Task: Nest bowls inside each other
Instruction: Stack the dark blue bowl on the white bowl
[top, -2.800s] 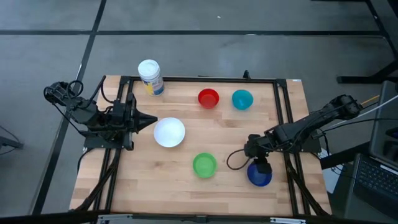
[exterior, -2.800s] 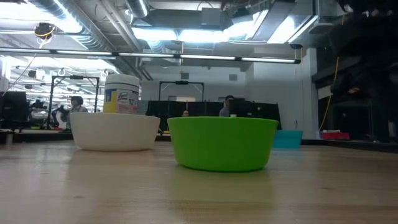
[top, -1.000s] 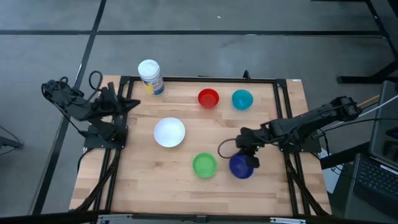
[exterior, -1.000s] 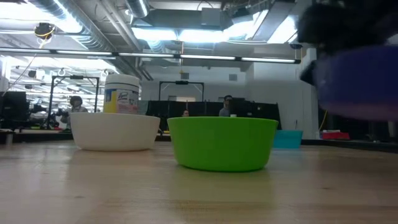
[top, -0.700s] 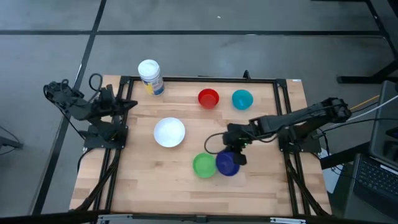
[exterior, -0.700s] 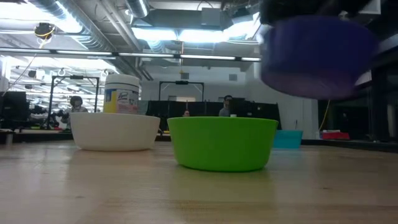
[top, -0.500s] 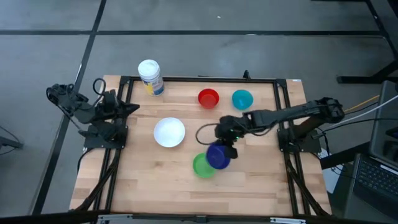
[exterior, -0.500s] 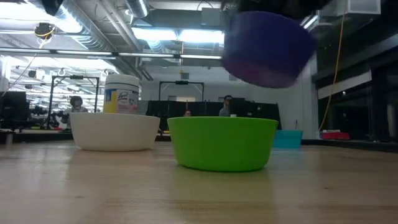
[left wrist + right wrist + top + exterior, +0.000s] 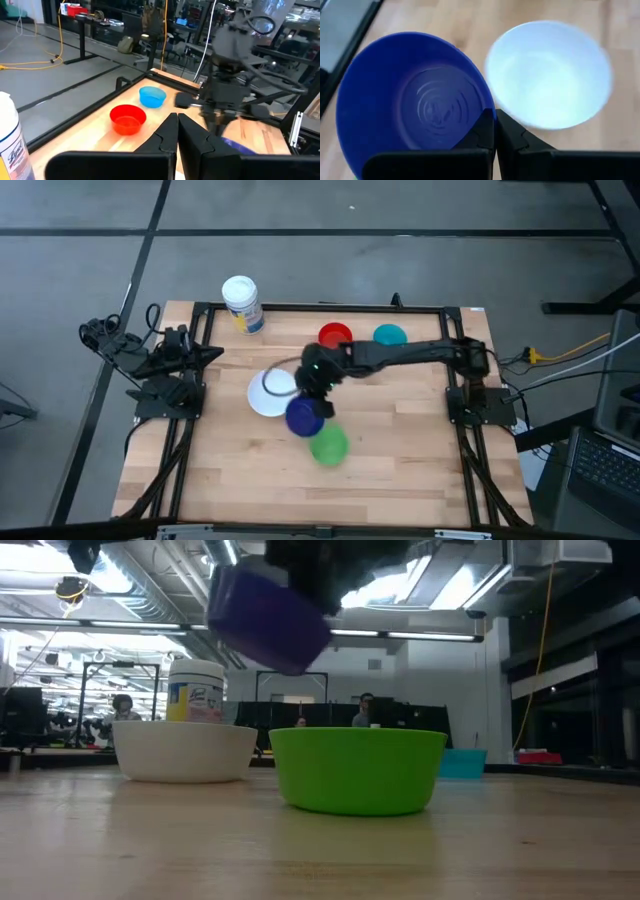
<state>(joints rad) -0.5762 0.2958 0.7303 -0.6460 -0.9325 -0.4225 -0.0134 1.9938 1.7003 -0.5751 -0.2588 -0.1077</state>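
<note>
My right gripper has the dark blue bowl. It will let go of it above the white bowl (image 9: 273, 393) (image 9: 549, 75), so that it drops in.
My right gripper (image 9: 312, 394) is shut on the dark blue bowl (image 9: 303, 417) and holds it in the air, tilted (image 9: 270, 618). It hangs between the white bowl (image 9: 268, 394) and the green bowl (image 9: 329, 447), which both stand on the table. In the right wrist view the white bowl (image 9: 550, 87) lies just beyond the blue bowl (image 9: 415, 105). The red bowl (image 9: 335, 335) and the teal bowl (image 9: 389, 334) stand near the far edge. My left gripper (image 9: 215, 353) waits shut at the table's left edge. My right gripper pinches the blue bowl's rim (image 9: 487, 107) on the side nearest the white bowl. One finger is inside the bowl and one outside. The fingers slant down from the table's right. The bowl is lifted clear and tilted, well above the other bowls.
A white-lidded cylindrical container (image 9: 243, 304) stands upright at the far left corner. A dark frame (image 9: 320, 308) runs around the table's edges. Bare wood lies along the near edge (image 9: 300, 490). People show in the room behind the table (image 9: 368, 710).
My right gripper has carried the blue bowl from the table's near right toward the left, over the green bowl and toward the white bowl. It has risen on the way, and the bowl has tipped. My left arm has sunk a little at the left edge.
</note>
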